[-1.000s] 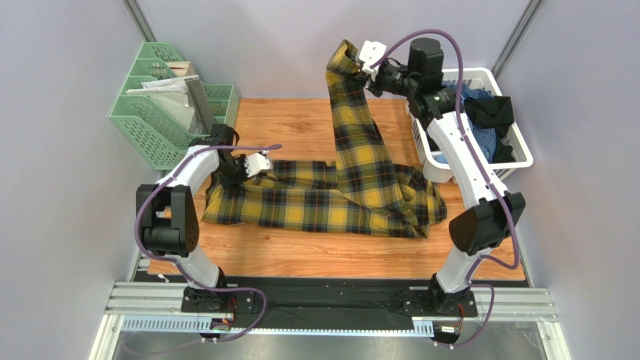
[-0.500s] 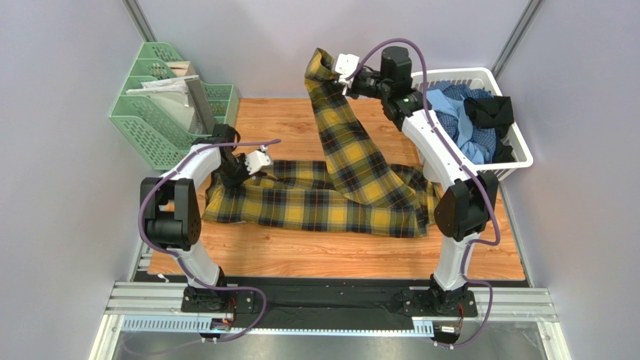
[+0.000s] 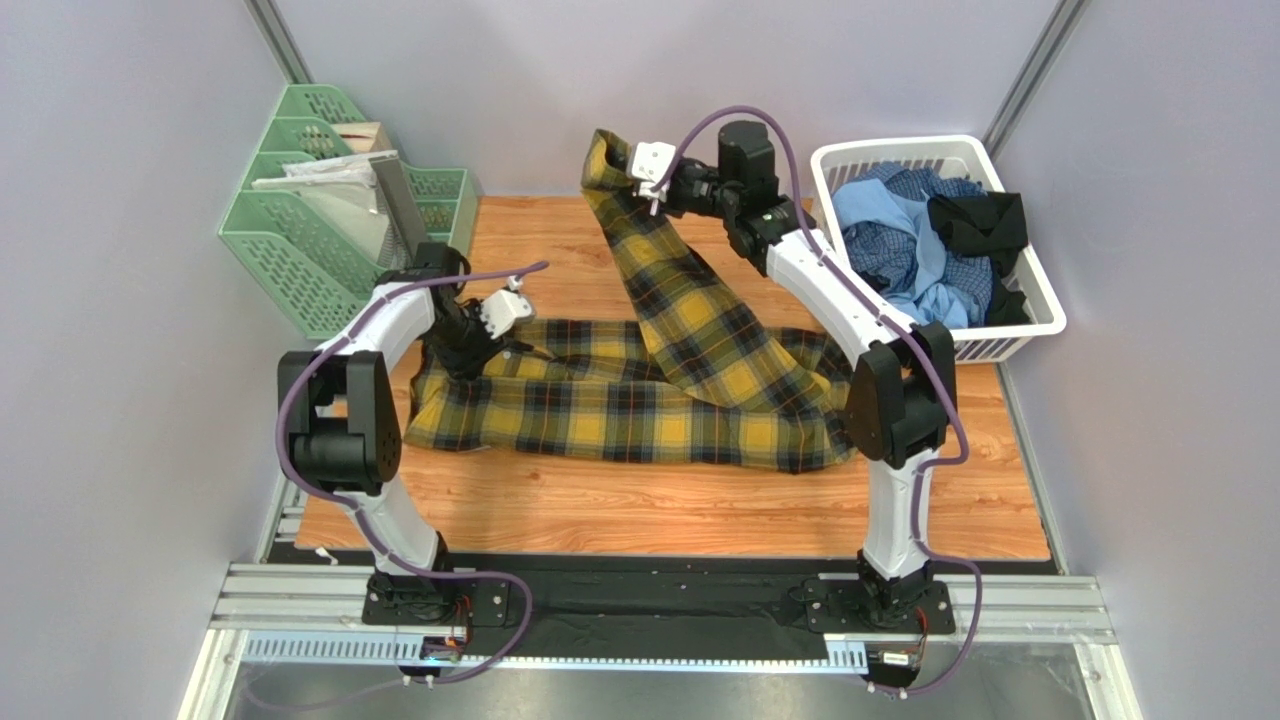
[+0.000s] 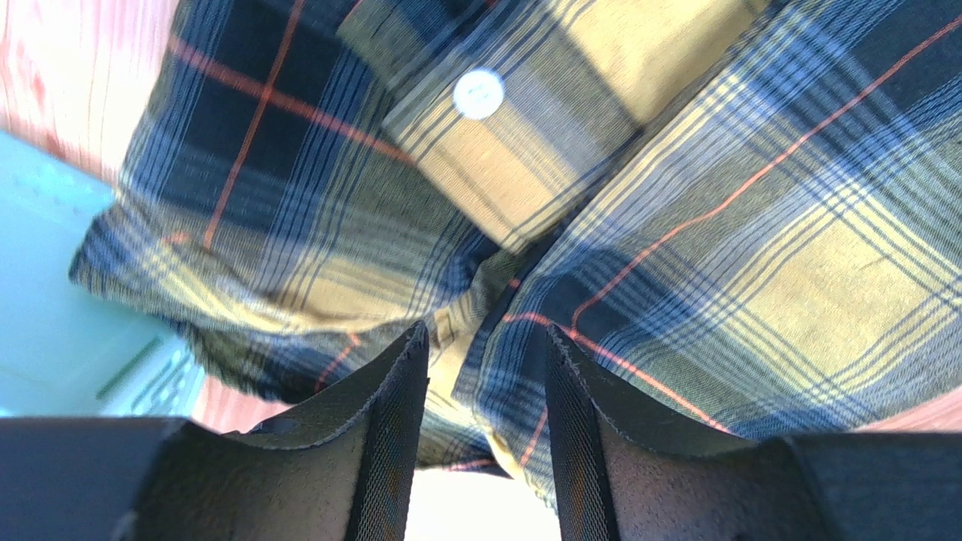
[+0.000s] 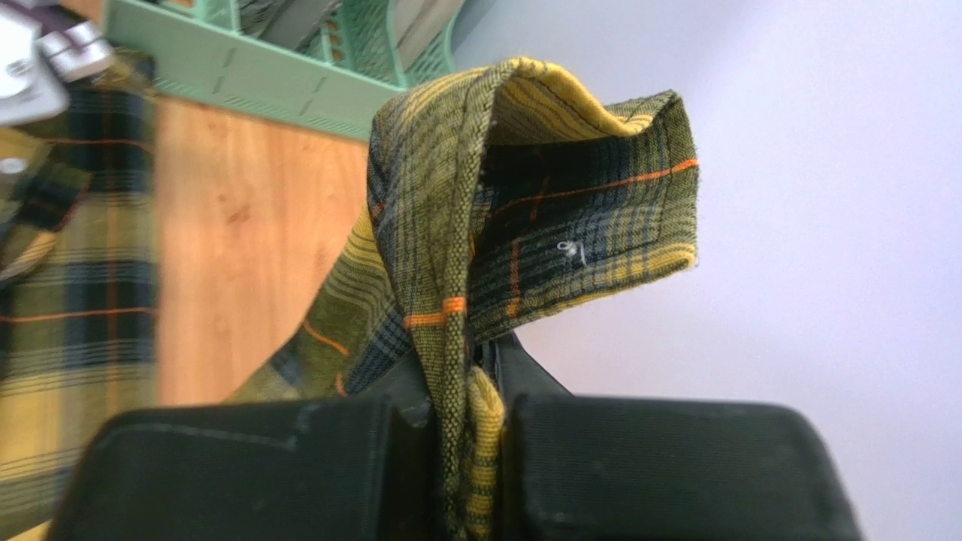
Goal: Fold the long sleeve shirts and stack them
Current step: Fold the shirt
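I should let go of the sleeve's cuff on the plaid shirt [image 3: 547, 354] [image 5: 57, 203] with my right gripper, next to my left gripper.
The mustard-yellow and black plaid shirt [image 3: 601, 402] lies spread across the wooden table [image 3: 676, 510]. One sleeve [image 3: 684, 293] is lifted up from its right side towards the back. My right gripper [image 3: 642, 168] is shut on that sleeve's cuff, held high above the back of the table; in the right wrist view the cuff [image 5: 542, 225] sticks out of the closed gripper [image 5: 480, 389]. My left gripper [image 3: 496, 323] is at the shirt's left end. In the left wrist view a fold of plaid cloth [image 4: 486, 304] sits between its fingertips [image 4: 483, 338], near a white button [image 4: 478, 94].
A white basket [image 3: 1037, 308] at the back right holds light blue and blue-checked shirts [image 3: 902, 248] and a black one [image 3: 977, 225]. Green file racks [image 3: 323, 210] stand at the back left, close to the left arm. Grey walls close in both sides.
My right gripper has carried the sleeve cuff to the left and a little lower, away from the basket. The left gripper has stayed at the shirt's left end.
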### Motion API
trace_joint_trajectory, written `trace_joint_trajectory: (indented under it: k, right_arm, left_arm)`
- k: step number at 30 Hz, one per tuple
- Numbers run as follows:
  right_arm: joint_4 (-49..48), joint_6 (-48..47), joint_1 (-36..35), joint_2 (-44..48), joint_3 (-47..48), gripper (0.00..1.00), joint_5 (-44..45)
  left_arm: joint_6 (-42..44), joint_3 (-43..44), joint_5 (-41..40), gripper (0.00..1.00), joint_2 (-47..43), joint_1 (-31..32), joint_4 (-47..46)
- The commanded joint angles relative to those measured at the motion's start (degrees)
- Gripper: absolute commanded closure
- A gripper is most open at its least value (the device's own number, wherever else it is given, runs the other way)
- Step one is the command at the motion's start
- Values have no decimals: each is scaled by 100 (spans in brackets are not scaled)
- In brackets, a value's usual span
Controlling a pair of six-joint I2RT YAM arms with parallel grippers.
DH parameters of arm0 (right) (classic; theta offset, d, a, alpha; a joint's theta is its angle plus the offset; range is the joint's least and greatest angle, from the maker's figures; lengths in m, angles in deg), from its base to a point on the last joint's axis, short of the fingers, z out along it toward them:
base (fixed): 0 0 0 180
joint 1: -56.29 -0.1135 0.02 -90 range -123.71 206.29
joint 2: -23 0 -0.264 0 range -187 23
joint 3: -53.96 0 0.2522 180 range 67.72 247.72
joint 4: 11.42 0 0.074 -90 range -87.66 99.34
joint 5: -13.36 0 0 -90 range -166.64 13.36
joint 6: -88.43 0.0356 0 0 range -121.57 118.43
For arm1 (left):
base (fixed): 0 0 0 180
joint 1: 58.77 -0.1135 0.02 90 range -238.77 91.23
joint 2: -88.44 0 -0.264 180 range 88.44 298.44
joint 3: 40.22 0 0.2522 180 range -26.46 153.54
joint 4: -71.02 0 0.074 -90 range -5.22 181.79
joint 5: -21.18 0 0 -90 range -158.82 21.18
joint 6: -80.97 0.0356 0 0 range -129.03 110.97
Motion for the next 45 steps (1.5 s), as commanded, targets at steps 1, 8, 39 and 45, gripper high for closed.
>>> trace_joint_trajectory:
  k: [1,8,39,45]
  right_arm:
    - [-116,-202,-103,760,-544,100,13]
    - [1053,780,-208,1218,-352,100,250]
    - [2513,3260,-2458,-856,878,65,2864]
    - [3313,2681,-2415,196,55,17,1579]
  left_arm:
    - [-163,317,452,51,-419,-345,190]
    - [-899,748,2200,43,-1517,-513,288]
    - [-2889,-192,2976,10,-2521,-1690,-435]
    - [-2413,-359,2888,9,-2477,-1691,75]
